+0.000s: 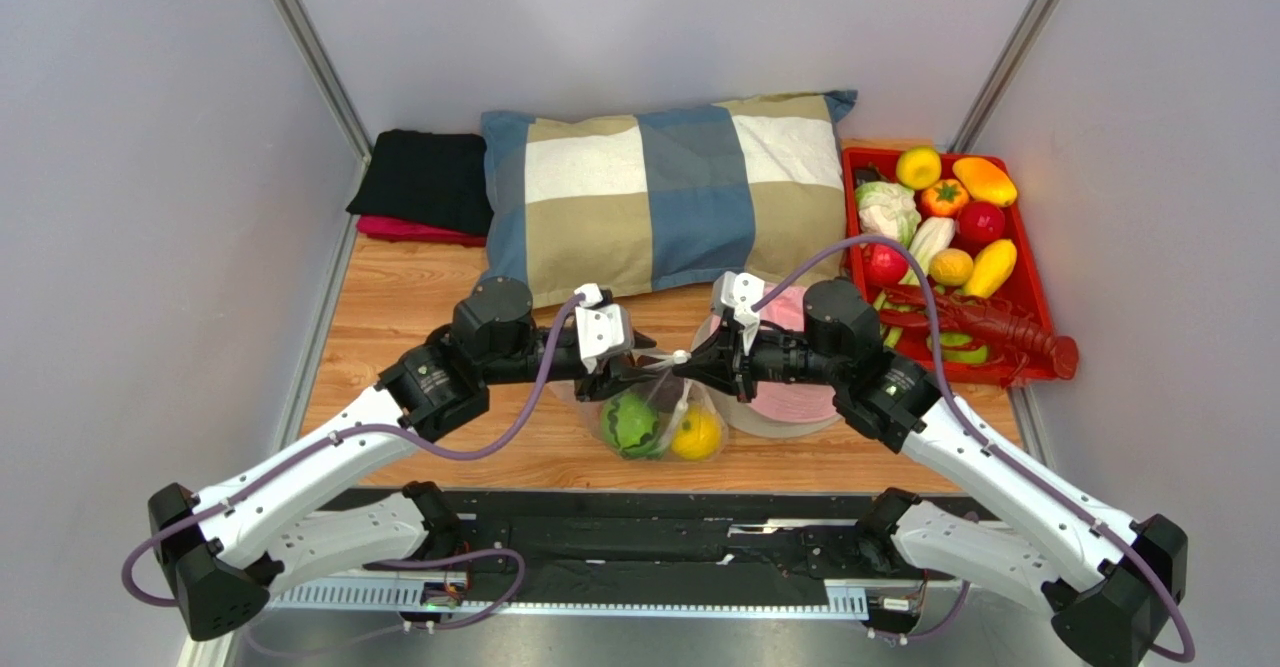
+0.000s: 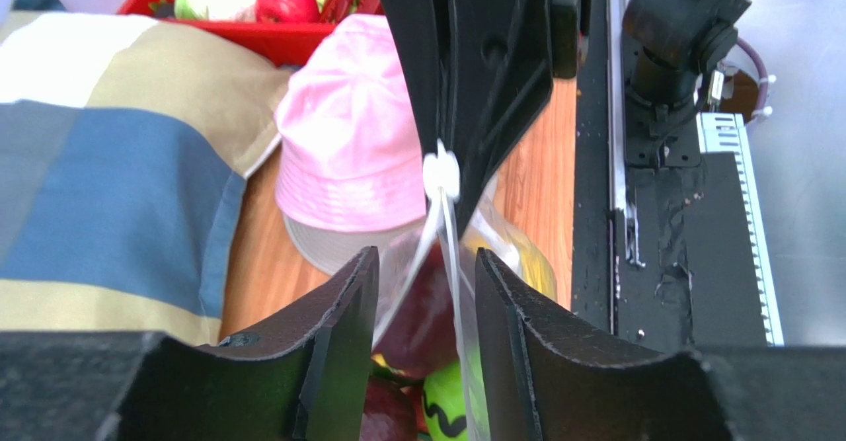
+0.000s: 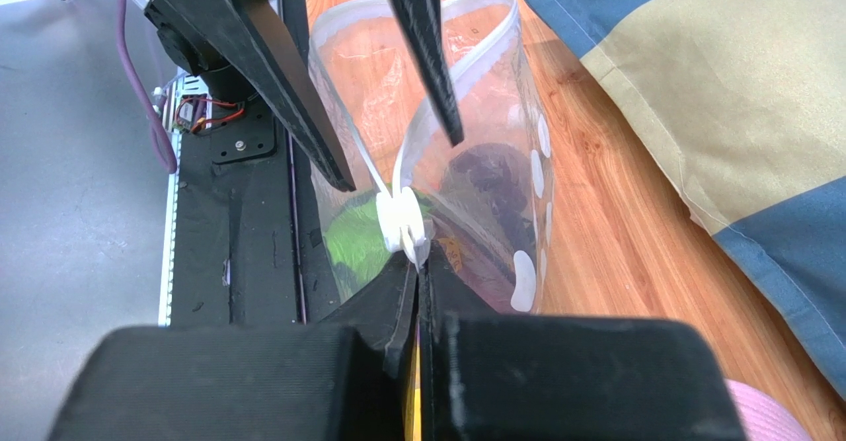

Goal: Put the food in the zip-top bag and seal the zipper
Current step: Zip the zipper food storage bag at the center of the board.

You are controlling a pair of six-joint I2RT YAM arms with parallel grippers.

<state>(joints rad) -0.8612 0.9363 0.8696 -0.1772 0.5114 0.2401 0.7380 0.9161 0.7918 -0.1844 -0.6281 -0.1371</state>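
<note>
My left gripper's fingers straddle the bag's gaping rim short of the white slider. Next, I move that gripper forward and grip the slider [image 2: 441, 175] before I pull it.
The clear dotted zip-top bag [image 1: 661, 415] stands on the wooden table between both grippers. It holds a green fruit [image 1: 631, 424], a yellow one [image 1: 694, 433] and dark red and purple pieces [image 3: 487, 178]. My right gripper [image 3: 417, 272] is shut on the bag's top edge, right behind the white slider [image 3: 405, 225] of the zipper [image 3: 496, 39]. My left gripper [image 2: 427, 302] is open, its fingers [image 3: 268, 64] either side of the bag's rim, which gapes open past the slider. In the top view the left gripper [image 1: 649, 375] and right gripper [image 1: 688, 372] nearly meet.
A pink hat [image 1: 789, 405] lies just right of the bag, under the right arm. A checked pillow [image 1: 661, 187] is behind. A red tray [image 1: 1037, 285] at the back right holds more toy food and a red lobster [image 1: 1022, 340]. Black cloth [image 1: 428, 180] lies back left.
</note>
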